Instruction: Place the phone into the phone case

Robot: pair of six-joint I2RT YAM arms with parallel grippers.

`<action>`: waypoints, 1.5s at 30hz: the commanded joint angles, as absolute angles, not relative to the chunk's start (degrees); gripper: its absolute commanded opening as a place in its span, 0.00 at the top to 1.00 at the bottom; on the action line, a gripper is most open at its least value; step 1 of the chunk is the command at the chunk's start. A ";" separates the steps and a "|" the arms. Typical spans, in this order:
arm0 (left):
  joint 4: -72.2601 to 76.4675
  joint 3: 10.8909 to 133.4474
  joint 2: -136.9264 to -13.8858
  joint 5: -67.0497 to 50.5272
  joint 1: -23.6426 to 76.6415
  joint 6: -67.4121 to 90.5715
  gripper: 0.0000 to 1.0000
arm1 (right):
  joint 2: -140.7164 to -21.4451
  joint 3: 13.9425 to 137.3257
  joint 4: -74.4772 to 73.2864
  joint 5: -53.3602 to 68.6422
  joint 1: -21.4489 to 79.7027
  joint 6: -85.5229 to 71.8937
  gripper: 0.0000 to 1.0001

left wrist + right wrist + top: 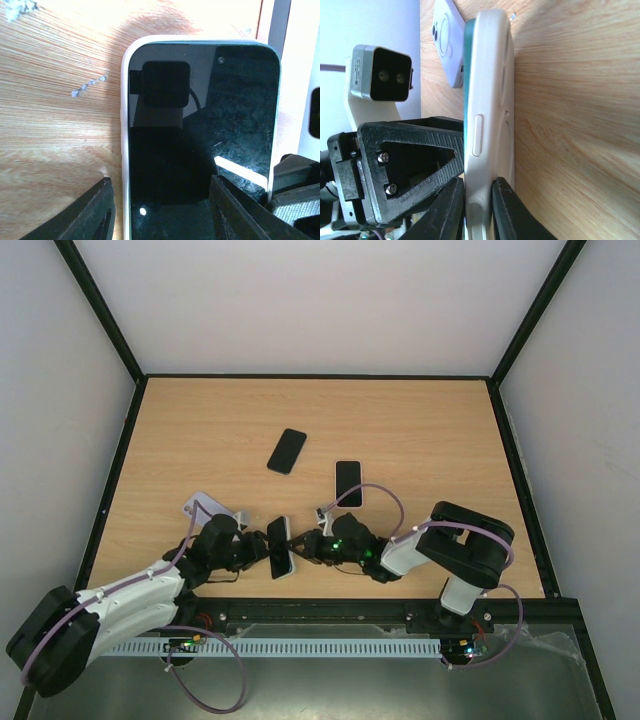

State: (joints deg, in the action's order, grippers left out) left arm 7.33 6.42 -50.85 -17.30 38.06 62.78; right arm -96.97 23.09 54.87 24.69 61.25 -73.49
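The phone's teal edge sits higher than the case's rim. My left gripper will hold the opposite edge while my right gripper opens and pinches closer to the front corner (291, 568).
A dark-screened phone (278, 548) (200, 125) sits inside the rim of a white phone case (125, 125) (490, 100), held between the two arms near the table's front edge. My right gripper (297, 545) (479, 185) is shut across the thickness of the case, one finger on its back and one on the screen side. The left gripper (262, 548) (161, 182) is open. One of its fingers (95, 210) stands just outside the case's edge, the other lies over the screen. The phone's teal edge shows along the case rim in the right wrist view.
Two more dark phones lie on the wooden table, one (287, 450) mid-table and one (348, 483) just behind the right gripper. A pale lavender case (205, 507) (447, 45) rests behind the left gripper. Black frame rails border the table.
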 commanded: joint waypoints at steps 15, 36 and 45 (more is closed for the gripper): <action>5.35 6.42 -51.21 -17.49 38.32 62.62 0.47 | -94.10 28.34 42.46 20.05 61.75 -65.66 0.86; 8.49 4.95 -27.99 -26.29 35.26 66.74 0.29 | -74.06 20.37 50.86 18.86 61.57 -67.99 0.98; 24.28 2.82 -24.05 -31.55 35.24 73.61 0.40 | -70.53 18.49 60.12 22.49 61.62 -72.16 0.98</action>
State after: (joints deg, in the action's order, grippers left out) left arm 14.72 4.23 -25.04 -27.90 35.55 69.76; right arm -71.35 19.25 49.98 20.67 61.41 -69.63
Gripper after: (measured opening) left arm 0.632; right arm 0.065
